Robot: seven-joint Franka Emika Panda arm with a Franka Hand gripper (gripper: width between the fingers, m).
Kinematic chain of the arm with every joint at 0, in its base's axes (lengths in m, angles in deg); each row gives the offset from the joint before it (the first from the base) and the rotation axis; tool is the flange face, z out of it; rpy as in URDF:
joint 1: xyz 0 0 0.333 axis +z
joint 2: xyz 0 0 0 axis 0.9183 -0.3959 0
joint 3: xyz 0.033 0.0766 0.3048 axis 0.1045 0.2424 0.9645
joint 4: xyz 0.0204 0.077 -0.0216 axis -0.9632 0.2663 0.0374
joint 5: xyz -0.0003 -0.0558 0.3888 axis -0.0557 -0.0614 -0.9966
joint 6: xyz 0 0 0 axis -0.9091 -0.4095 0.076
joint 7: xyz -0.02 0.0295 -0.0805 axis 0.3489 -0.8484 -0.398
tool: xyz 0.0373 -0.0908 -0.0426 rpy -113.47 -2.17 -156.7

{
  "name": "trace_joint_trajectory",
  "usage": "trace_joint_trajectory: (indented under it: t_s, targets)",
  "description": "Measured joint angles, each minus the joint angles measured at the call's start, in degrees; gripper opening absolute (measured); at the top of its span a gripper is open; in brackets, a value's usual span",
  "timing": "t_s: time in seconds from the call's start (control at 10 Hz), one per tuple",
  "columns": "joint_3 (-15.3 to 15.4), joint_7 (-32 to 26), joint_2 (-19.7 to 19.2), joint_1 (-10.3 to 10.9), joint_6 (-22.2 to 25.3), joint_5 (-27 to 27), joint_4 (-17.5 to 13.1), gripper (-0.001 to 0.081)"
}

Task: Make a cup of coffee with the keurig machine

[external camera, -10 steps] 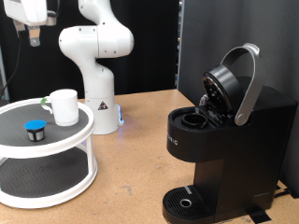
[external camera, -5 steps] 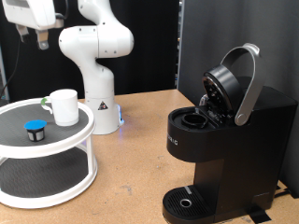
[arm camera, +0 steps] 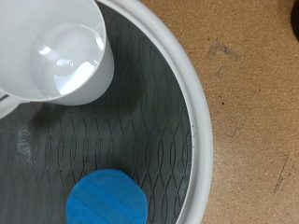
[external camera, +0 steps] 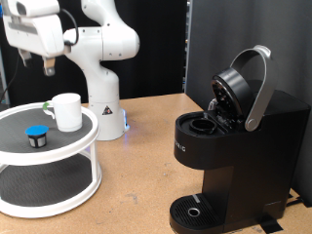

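Note:
I need to close my gripper on the sides of the blue-topped pod (external camera: 37, 136) (arm camera: 106, 198) next to the white cup, because the keurig machine's pod chamber is open for it.
The white cup (external camera: 66, 110) stands upright on the top tier of a white round stand (external camera: 90, 139), with a small blue-topped pod (external camera: 37, 135) beside it. My gripper (external camera: 38, 64) hangs above the stand at the exterior view's top left, fingers apart, holding nothing. In the wrist view the empty cup (arm camera: 61, 51) and the pod (arm camera: 106, 198) sit on the grey mat inside the stand's white rim (arm camera: 198, 121). The black keurig machine (external camera: 244, 156) stands at the exterior view's right with its lid (external camera: 239, 90) raised and the pod chamber (external camera: 205, 124) open. Its drip tray (external camera: 195, 210) is bare.
The stand has a lower tier (external camera: 44, 183) with a grey mat. The arm's white base (external camera: 102, 107) stands behind the stand on the brown table (external camera: 141, 175). A black backdrop is behind the machine.
The gripper has come down and moved towards the exterior view's right, closer above the stand. Cup, pod and machine have not moved.

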Motion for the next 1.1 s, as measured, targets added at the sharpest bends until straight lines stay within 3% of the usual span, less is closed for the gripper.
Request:
trace_joint_trajectory:
  t_s: [0.5, 1.1]
  targets:
    - [-2.8, -4.9, -3.1, -0.1, -8.6, 0.4, 4.8, 0.0806]
    - [-5.0, -5.2, -7.9, -0.5, -20.4, 2.1, 10.3, 0.0806]
